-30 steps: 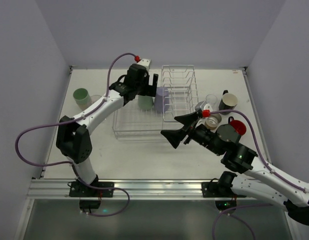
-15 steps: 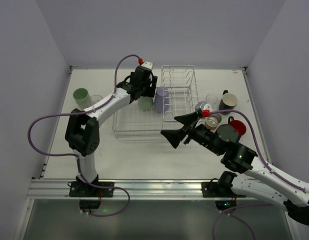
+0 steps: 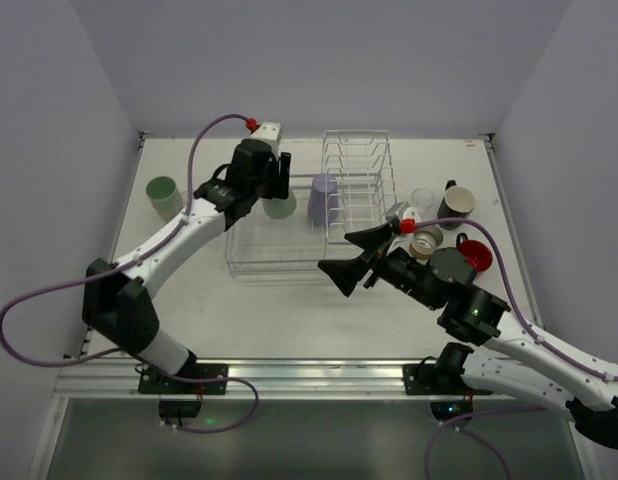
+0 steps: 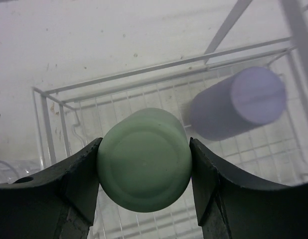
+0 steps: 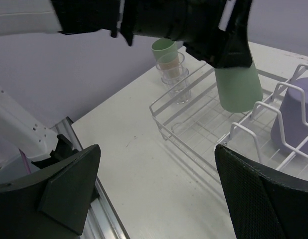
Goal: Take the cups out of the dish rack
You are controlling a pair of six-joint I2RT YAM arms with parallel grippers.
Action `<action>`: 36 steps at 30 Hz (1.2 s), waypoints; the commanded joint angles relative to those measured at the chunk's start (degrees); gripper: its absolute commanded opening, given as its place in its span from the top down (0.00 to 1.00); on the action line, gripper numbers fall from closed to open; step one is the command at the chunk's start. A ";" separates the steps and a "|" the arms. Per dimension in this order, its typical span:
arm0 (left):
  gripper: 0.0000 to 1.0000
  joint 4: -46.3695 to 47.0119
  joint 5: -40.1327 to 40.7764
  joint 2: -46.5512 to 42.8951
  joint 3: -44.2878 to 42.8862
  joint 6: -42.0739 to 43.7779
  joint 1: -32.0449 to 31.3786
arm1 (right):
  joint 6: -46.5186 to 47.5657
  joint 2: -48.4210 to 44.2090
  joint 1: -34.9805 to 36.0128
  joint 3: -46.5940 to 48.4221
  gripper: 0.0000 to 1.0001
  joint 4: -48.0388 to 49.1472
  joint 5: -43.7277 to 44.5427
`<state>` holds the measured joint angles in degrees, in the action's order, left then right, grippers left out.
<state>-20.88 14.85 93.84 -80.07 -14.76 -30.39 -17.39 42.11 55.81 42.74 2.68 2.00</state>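
My right gripper is to grip the pale green tumbler next by the tumbler's open rim (image 5: 242, 110), because my left gripper is holding its base.
My left gripper (image 3: 277, 192) is shut on a pale green tumbler (image 3: 282, 208) and holds it above the low basket of the white wire dish rack (image 3: 251, 258). In the left wrist view the tumbler's base (image 4: 144, 159) sits between both fingers, with the rack (image 4: 144, 73) below. A lavender tumbler (image 3: 322, 198) stands upside down in the rack, also in the left wrist view (image 4: 238, 102). The right wrist view shows the held tumbler (image 5: 237, 88) hanging over the rack (image 5: 194, 107). My right gripper (image 3: 351, 256) is open and empty in front of the rack.
A pale green cup (image 3: 164, 193) and a clear glass (image 3: 193, 198) stand left of the rack. To the right are a clear glass (image 3: 423, 200), a black mug (image 3: 455, 204), a tan cup (image 3: 426, 242) and a red mug (image 3: 475, 253). Walls enclose the table.
My left gripper has lifted the green tumbler and carried it a little to the left, away from the lavender one. The right gripper has barely moved.
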 commanded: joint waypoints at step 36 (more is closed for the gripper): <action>0.79 41.98 -42.89 -59.39 42.63 -32.35 0.25 | -19.61 9.04 0.00 2.70 0.49 25.00 -14.83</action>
<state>18.17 -25.89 34.79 -37.71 -45.87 -30.39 -36.36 50.81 55.81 42.83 22.79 -10.85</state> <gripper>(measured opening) 0.658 0.582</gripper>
